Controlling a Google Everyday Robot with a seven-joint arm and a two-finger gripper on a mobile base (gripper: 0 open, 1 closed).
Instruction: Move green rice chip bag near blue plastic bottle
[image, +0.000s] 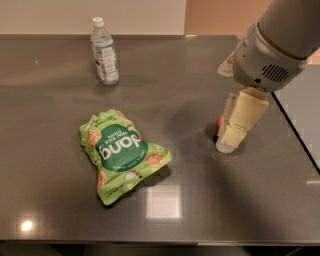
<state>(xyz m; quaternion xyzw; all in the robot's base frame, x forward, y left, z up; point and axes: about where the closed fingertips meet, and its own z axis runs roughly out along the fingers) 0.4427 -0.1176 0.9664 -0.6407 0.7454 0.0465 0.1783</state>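
Observation:
The robot's gripper should close on the green rice chip bag at the dark green round patch's side (137, 142) toward the red apple, pinching the bag there.
The green rice chip bag (122, 154) lies flat on the dark grey table (50, 125), left of centre, crinkled, with a dark green round patch and white lettering. The clear plastic bottle (104, 51) stands upright at the back left, white cap on top. My gripper (231, 140) hangs from the grey arm at the right, well right of the bag. It points down over a red apple (219, 124), of which only a sliver shows.
The table's right edge (295, 135) runs diagonally just right of the gripper, with a lighter surface beyond it. A wall rises behind the table's back edge.

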